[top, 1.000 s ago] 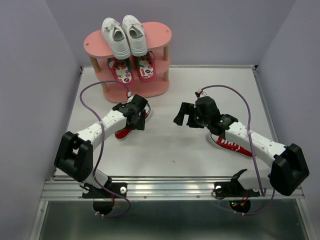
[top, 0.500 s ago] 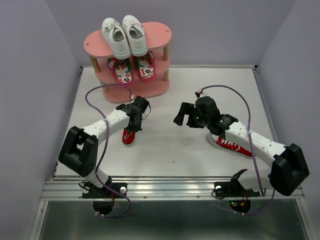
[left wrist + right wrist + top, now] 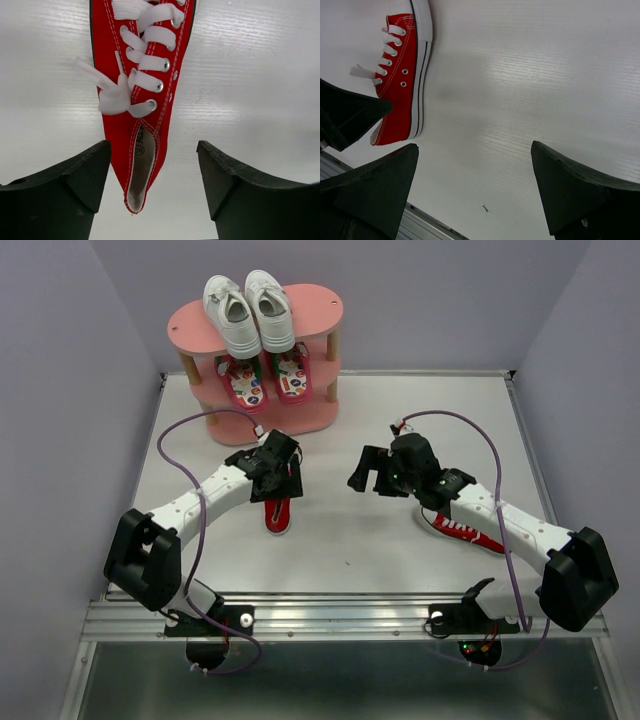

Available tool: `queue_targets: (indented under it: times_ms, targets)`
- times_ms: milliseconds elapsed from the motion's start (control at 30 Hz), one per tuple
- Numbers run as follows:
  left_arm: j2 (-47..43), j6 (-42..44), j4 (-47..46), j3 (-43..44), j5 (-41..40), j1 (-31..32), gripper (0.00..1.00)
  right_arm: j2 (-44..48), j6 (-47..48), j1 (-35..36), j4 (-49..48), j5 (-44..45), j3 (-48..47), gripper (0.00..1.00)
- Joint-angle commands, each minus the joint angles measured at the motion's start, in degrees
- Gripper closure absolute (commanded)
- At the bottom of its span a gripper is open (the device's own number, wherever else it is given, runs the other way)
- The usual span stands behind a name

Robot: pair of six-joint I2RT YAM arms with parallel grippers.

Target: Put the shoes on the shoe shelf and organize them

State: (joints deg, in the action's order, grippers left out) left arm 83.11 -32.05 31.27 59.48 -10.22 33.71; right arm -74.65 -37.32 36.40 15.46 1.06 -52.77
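Next, I pinch the sneaker's heel opening (image 3: 142, 167) with my left gripper while the red sneaker's toe points toward the shelf, then slide the toe onto the shelf's bottom board.
The pink shoe shelf (image 3: 322, 308) stands at the back left. The white sneakers (image 3: 247, 312) sit side by side on its top board and the red flip-flops (image 3: 262, 378) on the middle board. One red canvas sneaker (image 3: 278, 514) lies on the table, toe toward the shelf. My left gripper (image 3: 278, 486) is open just above its heel; in the left wrist view the heel (image 3: 137, 170) sits between the spread fingers (image 3: 152, 150), nearer the left one. The other red sneaker (image 3: 466, 531) lies under my right arm. My right gripper (image 3: 372, 474) is open and empty, with bare table between its fingers (image 3: 475, 150).
The right wrist view shows the left-hand red sneaker (image 3: 402, 85) and the dark tip of the left gripper (image 3: 347, 117). Grey walls close in the table on the left, right and back. A metal rail (image 3: 340, 615) runs along the near edge.
The left gripper has swung to the right, and the red sneaker beneath it has shifted right and turned so its heel points at the near edge. The right arm has not moved.
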Motion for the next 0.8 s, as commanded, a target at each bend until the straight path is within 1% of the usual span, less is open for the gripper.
queue_targets:
  times_ms: [0,67,233,333,467,533,633,667,700,733,767]
  targets:
    - [-0.1,-1.2,-0.1,-0.3,-2.9,0.8,0.16,1.4,0.1,-0.1,0.6,0.6,-2.1,0.00]
    - [-0.4,-1.1,0.1,-0.2,-3.3,1.5,0.12,1.6,0.1,-0.1,0.6,0.5,-2.1,0.00]
    - [0.2,-1.3,1.5,-1.4,-4.9,3.1,0.12,2.3,-0.1,-0.1,1.0,0.8,-1.6,0.00]
    - [0.6,-1.9,0.5,-3.8,-5.8,3.6,0.12,2.2,-0.1,-0.1,1.1,0.9,-1.3,0.00]
    - [2.0,-2.6,-1.2,-6.2,-7.3,3.6,0.23,1.2,0.1,-0.1,1.1,0.4,-1.7,0.00]
    - [2.5,-2.9,-2.7,-7.5,-7.4,3.7,0.35,0.5,0.3,-0.1,1.1,0.2,-2.4,0.00]
    - [3.1,-3.1,-3.9,-8.2,-7.6,3.8,0.61,-0.1,0.4,-0.1,1.0,0.2,-3.2,0.00]
    - [2.9,-3.2,-3.8,-8.0,-8.2,3.8,0.83,-0.1,0.5,-0.1,1.0,0.2,-3.2,0.00]
    - [2.6,-3.5,-3.2,-7.4,-8.8,3.8,0.94,-0.1,0.5,-0.1,1.1,0.3,-3.3,0.00]
    - [2.1,-3.6,-2.7,-7.0,-9.4,3.8,1.00,-0.1,0.6,-0.1,1.1,0.3,-3.2,0.00]
    - [0.6,-3.7,-2.3,-6.7,-10.3,3.8,1.00,0.0,0.4,-0.1,1.1,0.2,-3.1,0.00]
